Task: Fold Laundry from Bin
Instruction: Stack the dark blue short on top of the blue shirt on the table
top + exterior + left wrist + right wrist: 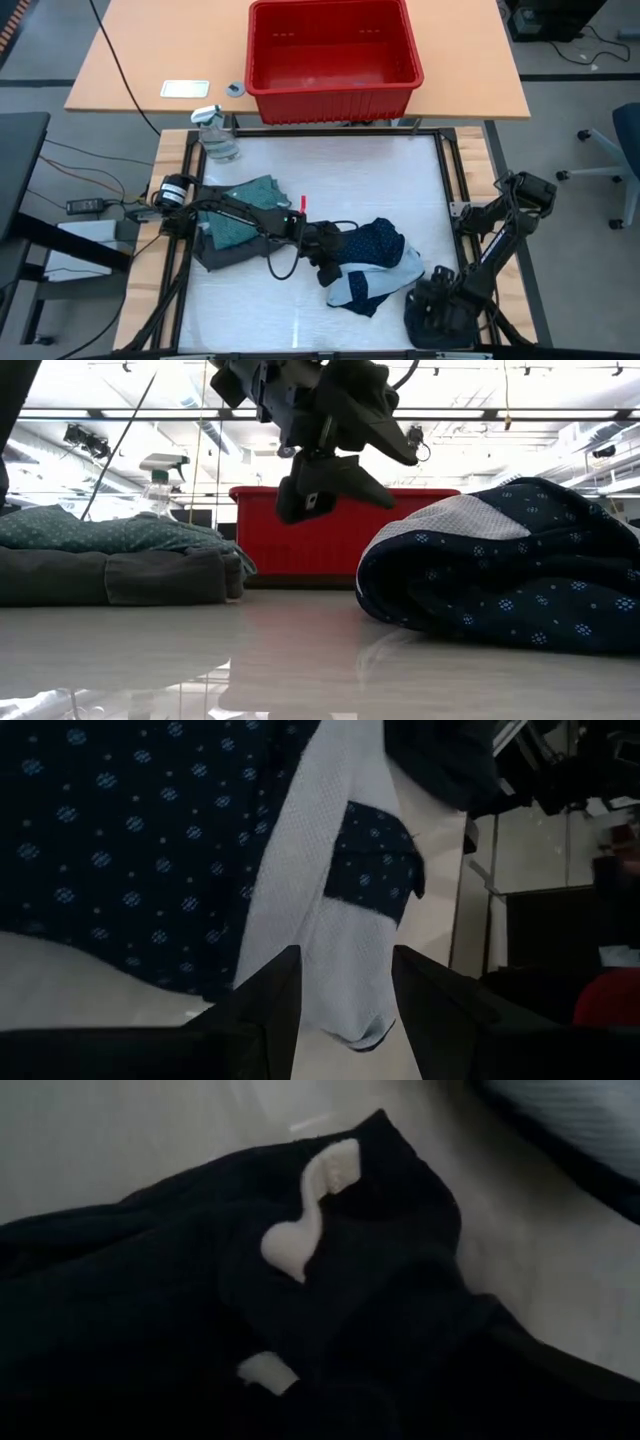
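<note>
Next, I move my left gripper to the near edge (254, 238) of the teal dotted piece, where it rests on the dark grey piece, and close it there.
A navy dotted garment (375, 258) (520, 570) lies crumpled on the white table near the middle, with its pale lining (320, 920) turned outward. My left gripper (326, 268) (318, 495) (345, 958) hovers open just left of it, above the table and pointing at the lining. My right gripper (440, 305) points down over a black garment (440, 330) (200, 1310) heaped at the near right corner. A teal dotted piece (240, 205) (100, 530) lies folded on a dark grey piece (215, 252) (110, 575) at the left. The red bin (335, 85) (300, 545) stands beyond the far edge.
A clear spray bottle (215, 135) (160, 485) stands at the far left corner. The bin rests on a wooden table (140, 60) behind, beside a white card (185, 88). The white tabletop (330, 180) lies bare between the bin and the garments.
</note>
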Motion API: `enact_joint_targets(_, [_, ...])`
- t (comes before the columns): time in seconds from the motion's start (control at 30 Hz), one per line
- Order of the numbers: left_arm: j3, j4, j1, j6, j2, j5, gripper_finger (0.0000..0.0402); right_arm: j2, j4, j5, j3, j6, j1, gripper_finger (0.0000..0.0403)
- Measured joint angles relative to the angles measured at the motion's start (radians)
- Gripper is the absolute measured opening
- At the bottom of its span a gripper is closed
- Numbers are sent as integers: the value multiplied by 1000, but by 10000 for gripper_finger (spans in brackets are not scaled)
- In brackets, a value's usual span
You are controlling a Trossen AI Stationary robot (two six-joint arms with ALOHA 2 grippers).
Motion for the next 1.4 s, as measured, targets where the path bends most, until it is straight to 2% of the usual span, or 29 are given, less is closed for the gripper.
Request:
enact_joint_targets(0.1, [0,-12,13,-2,0,1,162,-1,-8,-10,-2,74,17,283])
enact_joint_targets(0.33, [0,-7,65,-25,0,0,162,0,35,11,-5,198,77,60])
enact_joint_targets(0.37, [0,-7,70,-25,0,0,162,-1,36,18,-5,206,79,49])
enact_joint_targets(0.57, [0,-4,85,-26,0,11,162,-85,29,108,-19,264,79,49])
enact_joint_targets(0.83, [0,30,82,-29,-54,25,162,-379,-11,400,-18,263,79,49])
enact_joint_targets(0.97, [0,33,82,-22,-106,-25,162,-506,-44,519,-17,198,49,49])
enact_joint_targets(1.2, [0,31,86,-15,-187,-78,162,-648,54,501,-16,-61,-86,49])
enact_joint_targets(1.4, [0,41,98,-15,-212,-86,162,-674,97,341,-13,-253,-307,49])
